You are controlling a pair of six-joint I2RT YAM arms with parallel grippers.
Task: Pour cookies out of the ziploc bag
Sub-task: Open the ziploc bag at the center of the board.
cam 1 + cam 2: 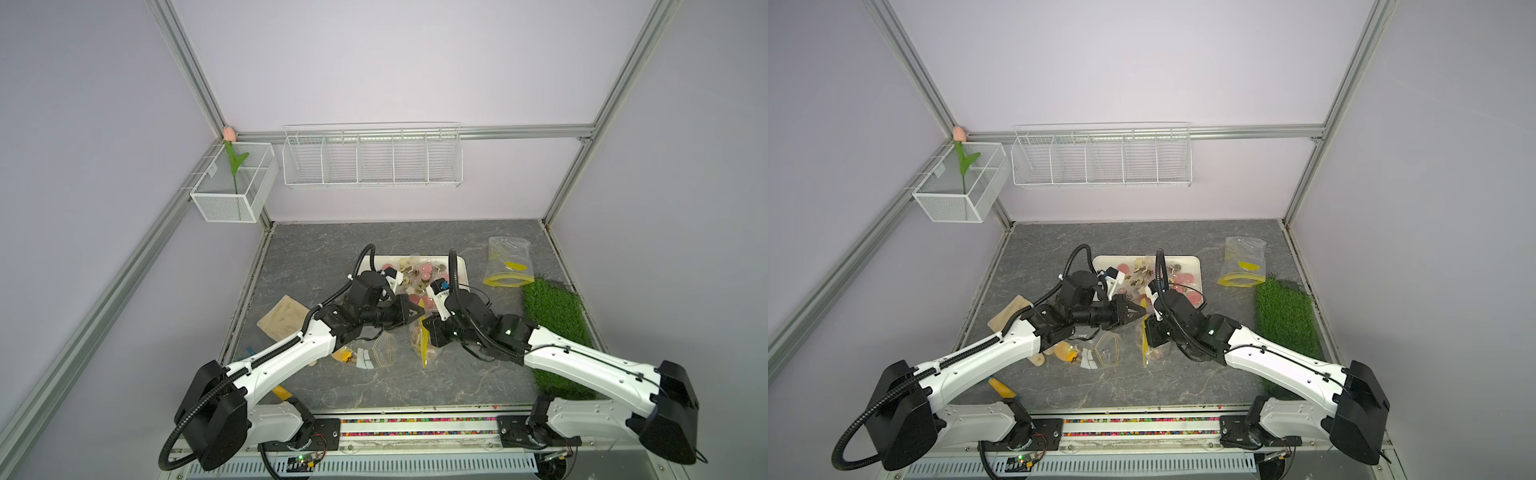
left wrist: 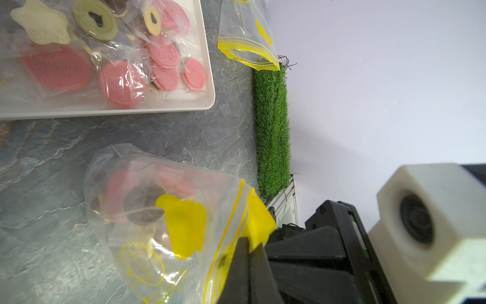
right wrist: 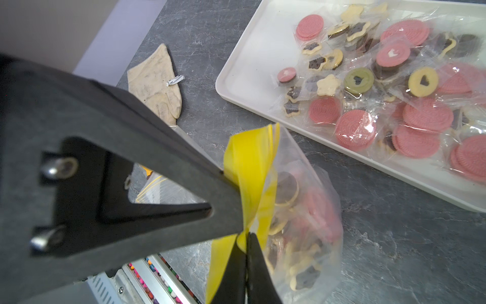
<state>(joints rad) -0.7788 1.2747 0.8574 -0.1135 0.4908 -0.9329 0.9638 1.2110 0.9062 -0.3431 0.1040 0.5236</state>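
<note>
The yellow strip twists in the robot's left gripper near the strip's far end, so that gripper should open and grab the strip nearer its middle (image 1: 424, 340), facing the right gripper.
The clear ziploc bag (image 1: 419, 347) with a yellow zip strip rests on the grey table between my arms, in both top views (image 1: 1152, 347). It holds pink, dark brown and beige cookies (image 3: 302, 210). My left gripper (image 2: 248, 243) is shut on the yellow strip (image 2: 259, 223) at the bag's mouth. My right gripper (image 3: 246, 237) is shut on the same strip, a little lower. The two grippers nearly touch, left (image 1: 420, 309) over right (image 1: 426, 330). Many wrapped cookies (image 3: 394, 105) lie on the white tray (image 3: 236, 79) just behind the bag.
An empty yellow-topped bag (image 1: 508, 264) lies at the back right, by a green grass mat (image 1: 557, 332). A beige glove (image 1: 282, 316) and a clear bag with white tags (image 1: 365, 355) lie under my left arm. Wire baskets (image 1: 372, 156) hang on the back wall.
</note>
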